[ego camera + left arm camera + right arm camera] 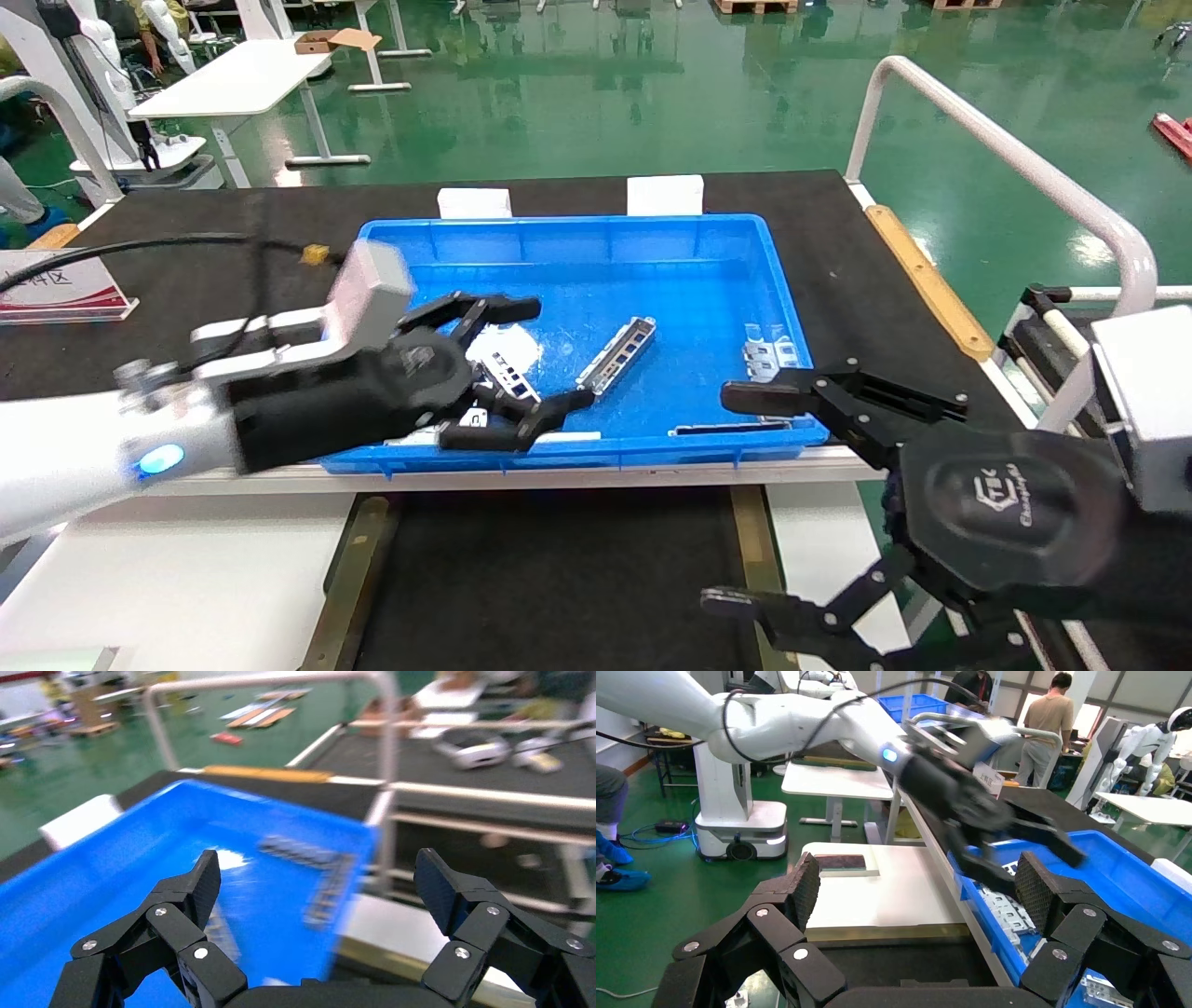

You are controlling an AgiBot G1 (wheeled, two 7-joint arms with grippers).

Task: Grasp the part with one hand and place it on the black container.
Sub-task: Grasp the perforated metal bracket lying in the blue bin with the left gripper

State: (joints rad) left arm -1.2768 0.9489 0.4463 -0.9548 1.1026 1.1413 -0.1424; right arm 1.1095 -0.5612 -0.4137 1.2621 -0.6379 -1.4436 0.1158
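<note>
Next, my left gripper closes across the long sides of the slanted silver-grey part in the middle of the blue bin, taking it by the near half (606, 371) (226, 943).
The part (616, 354), a slim silver-grey channel strip with cutouts, lies slanted on the floor of the blue bin (596, 247), near its middle. My left gripper (559, 354) is open and empty over the bin's front left, its fingertips just left of the part. In the left wrist view the left gripper (316, 874) is wide open over the blurred bin floor. The black container (559, 578), edged by brass strips (349, 578), lies in front of the bin. My right gripper (726, 499) is open and empty over the container's right edge; it also shows in the right wrist view (917, 881).
White slotted plates (507, 359) lie under the left gripper. A grey bracket (768, 352) and another strip (726, 429) lie at the bin's right front. A white rail (1024, 168) borders the black tabletop (186, 270) on the right. A sign (56, 289) stands at the left.
</note>
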